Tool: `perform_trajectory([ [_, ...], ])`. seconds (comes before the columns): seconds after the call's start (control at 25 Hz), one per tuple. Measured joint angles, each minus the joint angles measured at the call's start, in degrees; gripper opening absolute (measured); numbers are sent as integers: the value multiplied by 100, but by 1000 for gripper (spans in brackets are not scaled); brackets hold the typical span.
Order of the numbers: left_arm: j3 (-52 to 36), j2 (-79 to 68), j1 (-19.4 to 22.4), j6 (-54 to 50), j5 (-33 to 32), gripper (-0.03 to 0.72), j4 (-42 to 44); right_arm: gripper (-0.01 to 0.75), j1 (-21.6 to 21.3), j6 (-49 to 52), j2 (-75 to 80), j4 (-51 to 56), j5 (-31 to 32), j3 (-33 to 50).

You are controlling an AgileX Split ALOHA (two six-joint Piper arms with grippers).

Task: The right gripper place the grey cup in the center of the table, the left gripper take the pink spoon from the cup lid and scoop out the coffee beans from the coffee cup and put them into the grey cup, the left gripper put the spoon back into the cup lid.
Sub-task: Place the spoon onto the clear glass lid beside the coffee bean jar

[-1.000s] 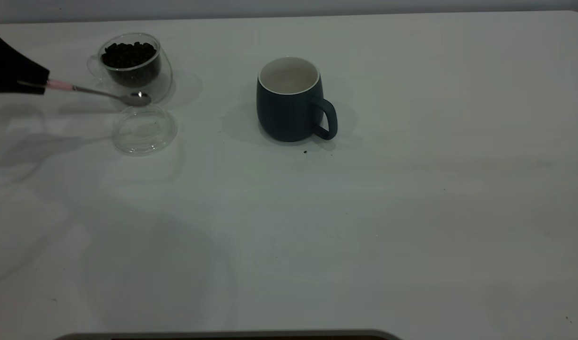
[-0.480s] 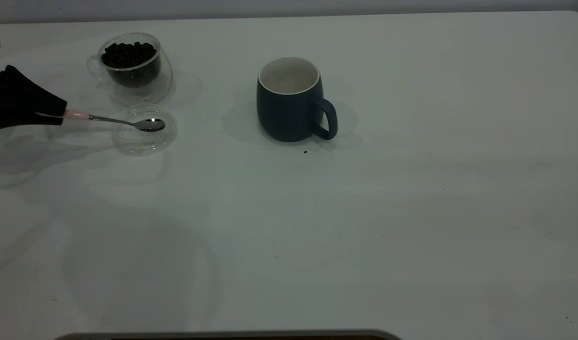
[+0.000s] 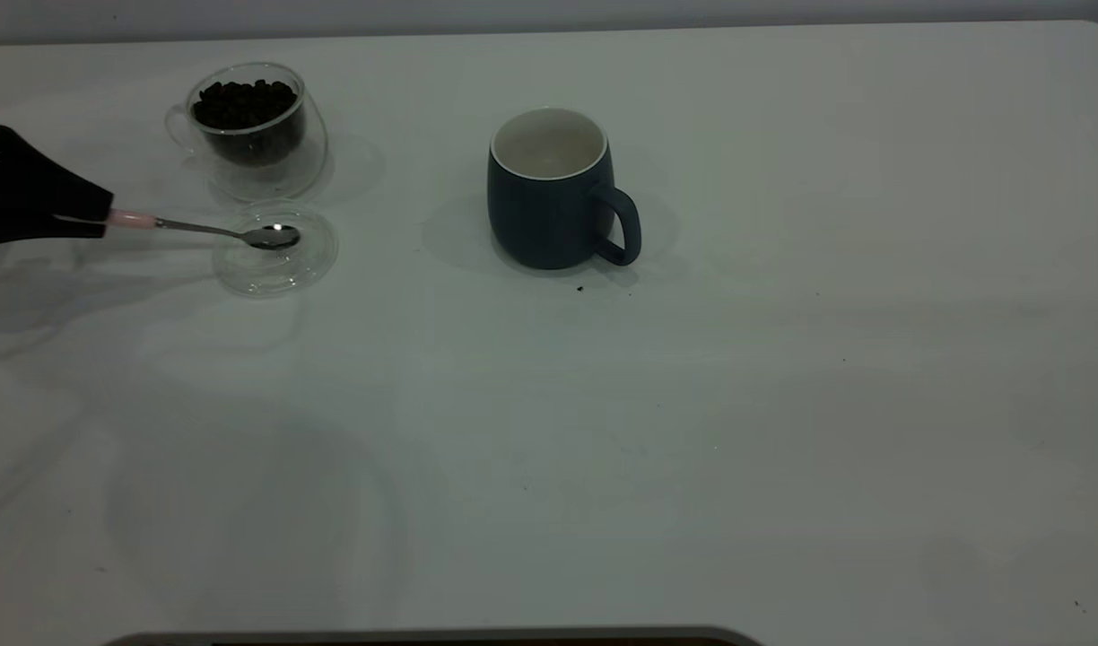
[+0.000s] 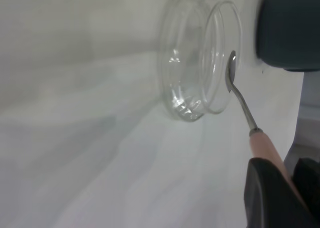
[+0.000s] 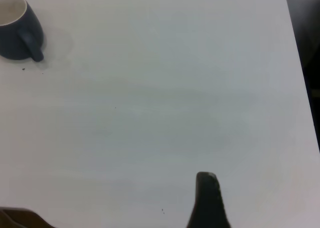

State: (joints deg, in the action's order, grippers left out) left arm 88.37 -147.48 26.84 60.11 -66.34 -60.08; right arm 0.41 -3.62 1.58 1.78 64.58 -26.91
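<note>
My left gripper is going to set the pink spoon down over the rim of the clear cup lid (image 3: 222, 228) (image 4: 218, 110), with the spoon's bowl toward the grey cup.
My left gripper (image 3: 100, 218) is at the table's far left edge, shut on the pale pink handle of the pink spoon (image 3: 199, 230). The spoon's empty silver bowl lies over the clear cup lid (image 3: 262, 274); whether they touch I cannot tell. In the left wrist view the pink spoon (image 4: 240, 95) reaches from my left gripper (image 4: 280, 183) to the cup lid (image 4: 192, 62). Behind the lid stands the glass coffee cup (image 3: 289, 170) filled with coffee beans (image 3: 244, 94). The grey cup (image 3: 549, 206) stands upright mid-table, handle toward the front right. My right gripper (image 5: 207, 198) shows as one dark tip over bare table.
The white table (image 3: 692, 431) stretches bare to the right and front of the grey cup (image 5: 15, 30). A few dark specks (image 3: 579, 289) lie by the mug's base. The table's right edge (image 5: 300, 87) shows in the right wrist view.
The left gripper came down and forward with the spoon, carrying its bowl from beside the glass cup to over the lid, then drew back slightly to the left.
</note>
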Motion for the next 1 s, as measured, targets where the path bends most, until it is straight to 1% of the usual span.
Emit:
perform_trajectory([
  [0.16,0,0,38,0,15,124,0,591,0,0,0,0,0,0],
  [0.48,0,-55,-109,-5,15,124,0,591,0,0,0,5,0,0],
  [0.64,0,-62,-119,-6,112,124,-6,591,0,0,0,5,0,0],
  [0.76,0,-62,-119,-9,249,124,-114,591,0,0,0,5,0,0],
  [1.0,0,-62,-150,-9,301,124,-350,591,0,0,0,9,0,0],
])
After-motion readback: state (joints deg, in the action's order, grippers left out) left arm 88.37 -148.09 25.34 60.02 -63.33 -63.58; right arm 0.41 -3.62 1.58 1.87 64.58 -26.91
